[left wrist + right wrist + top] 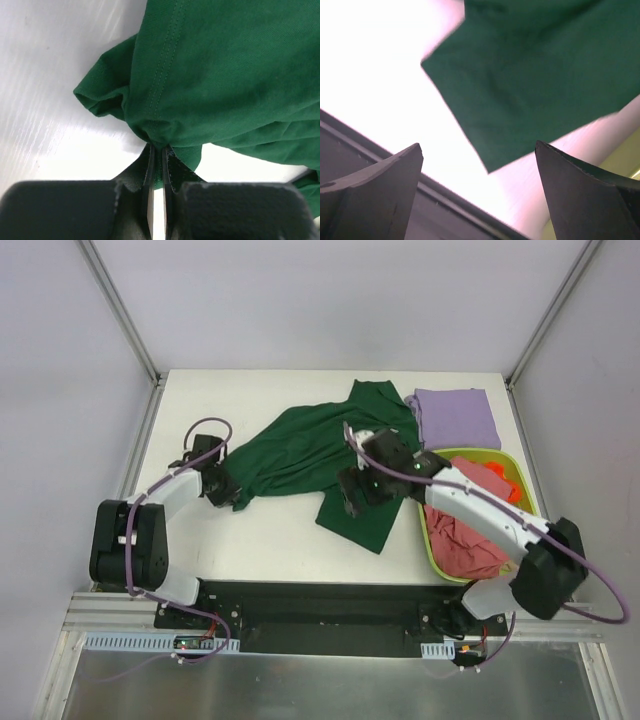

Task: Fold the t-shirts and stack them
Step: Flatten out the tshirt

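Observation:
I can see the dark green t-shirt's hem bunched in my left gripper with a flap curled under it, so I should open that gripper and take the hem's edge (131,95).
The dark green t-shirt (318,445) lies spread and crumpled across the middle of the table. My left gripper (235,495) is shut on its left edge; the left wrist view shows green cloth (220,75) pinched between the fingers (172,165). My right gripper (352,498) hangs open above the shirt's near corner (530,95), holding nothing. A folded lilac-purple t-shirt (455,418) lies at the back right. A pinkish-red t-shirt (465,540) sits in the lime-green basket (432,540). No beige shirt shows.
Small orange objects (505,483) lie in the basket at the right. Grey walls with metal posts close in the table (260,540) on three sides. The black base rail (320,605) runs along the near edge.

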`<state>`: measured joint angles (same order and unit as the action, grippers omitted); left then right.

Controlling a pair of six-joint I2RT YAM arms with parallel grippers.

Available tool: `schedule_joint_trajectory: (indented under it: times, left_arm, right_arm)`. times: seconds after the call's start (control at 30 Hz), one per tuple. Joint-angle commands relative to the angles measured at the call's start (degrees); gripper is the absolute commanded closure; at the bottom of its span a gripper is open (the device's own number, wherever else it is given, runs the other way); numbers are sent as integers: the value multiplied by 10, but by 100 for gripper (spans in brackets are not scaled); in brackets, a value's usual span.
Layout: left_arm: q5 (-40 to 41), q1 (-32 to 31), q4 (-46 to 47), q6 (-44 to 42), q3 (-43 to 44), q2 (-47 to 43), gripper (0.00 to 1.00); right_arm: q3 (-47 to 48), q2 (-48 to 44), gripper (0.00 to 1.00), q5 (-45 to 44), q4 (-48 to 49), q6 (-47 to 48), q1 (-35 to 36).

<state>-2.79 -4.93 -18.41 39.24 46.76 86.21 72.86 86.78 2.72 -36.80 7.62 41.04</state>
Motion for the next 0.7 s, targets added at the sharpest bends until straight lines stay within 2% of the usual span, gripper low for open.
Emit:
schedule_joint_trajectory:
  times: [0.0,0.1,0.13,0.17,0.23,0.27,0.3,0.37,0.47,0.67]
  left_arm:
    - [-1,-6,4,-1,-35,-49,100]
    - [2,-7,3,2,-46,-62,100]
    - [1,-7,3,2,-47,-65,94]
    - [0,-7,0,4,-50,-72,80]
    - [19,-7,-10,16,-60,-96,41]
    - [41,-7,-17,24,-68,-122,11]
    - [59,-7,-25,35,-76,-140,1]
    - [69,-7,-31,56,-104,-180,1]
    - [43,-13,-25,76,-145,-215,1]
    - [55,-76,7,82,-176,-211,15]
  right_arm:
    - [-162,-50,4,-43,62,-122,45]
    - [-186,-39,4,-92,57,-148,78]
    - [-189,-33,4,-106,53,-158,80]
    - [-188,-28,4,-112,49,-166,81]
    - [-187,-22,4,-121,49,-174,84]
    - [-188,-22,4,-123,51,-175,86]
    - [-190,-23,4,-125,55,-177,89]
    - [-197,-30,4,-127,63,-178,91]
    - [-209,-36,4,-132,73,-179,91]
    - [-231,-42,4,-133,88,-178,91]
